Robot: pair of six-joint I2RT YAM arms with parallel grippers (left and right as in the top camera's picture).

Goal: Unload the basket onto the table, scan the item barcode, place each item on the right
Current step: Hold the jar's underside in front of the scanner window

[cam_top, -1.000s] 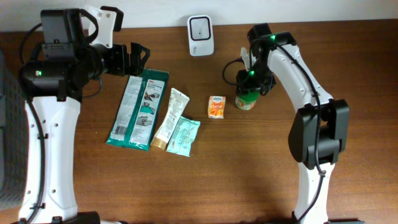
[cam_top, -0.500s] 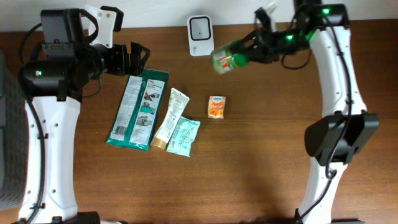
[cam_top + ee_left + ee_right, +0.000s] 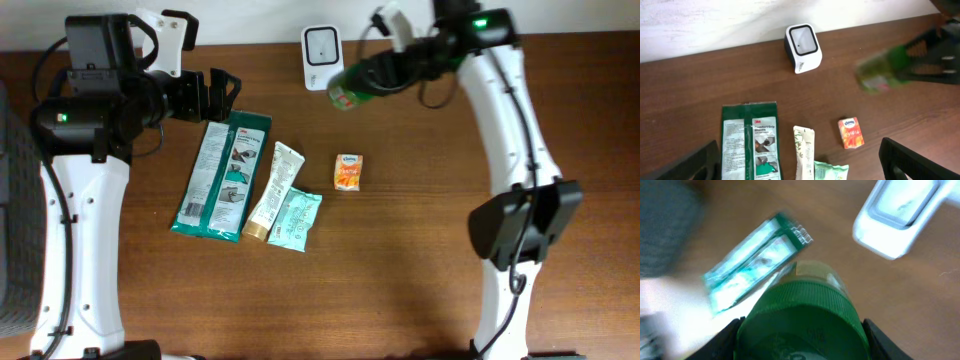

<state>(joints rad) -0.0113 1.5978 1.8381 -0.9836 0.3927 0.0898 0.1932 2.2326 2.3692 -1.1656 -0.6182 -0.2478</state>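
Note:
Next, I release the jar with my right gripper on the bare table [image 3: 462, 162] past the orange tissue pack, away from the cream tube.
The item is a jar with a green lid [image 3: 347, 93], held off the table, tilted, just right of the white barcode scanner [image 3: 322, 43]. My right gripper [image 3: 376, 74] is shut on its lid. In the right wrist view the green lid [image 3: 800, 317] fills the space between both black fingers [image 3: 728, 336], with the scanner [image 3: 900, 217] at the upper right. The left wrist view shows the jar [image 3: 879, 74] blurred, to the right of the scanner [image 3: 802, 47]. My left gripper [image 3: 222, 95] is open and holds nothing, above the top end of the green glove pack [image 3: 222, 172].
On the table lie the glove pack, a cream tube [image 3: 272, 190], a teal pouch [image 3: 296, 218] and a small orange tissue pack [image 3: 348, 171]. A dark mesh bin [image 3: 10, 200] stands at the left edge. The white wall runs along the back.
My right arm has lifted the jar off the table and swung it up and left until it hangs beside the scanner. The left arm has not moved.

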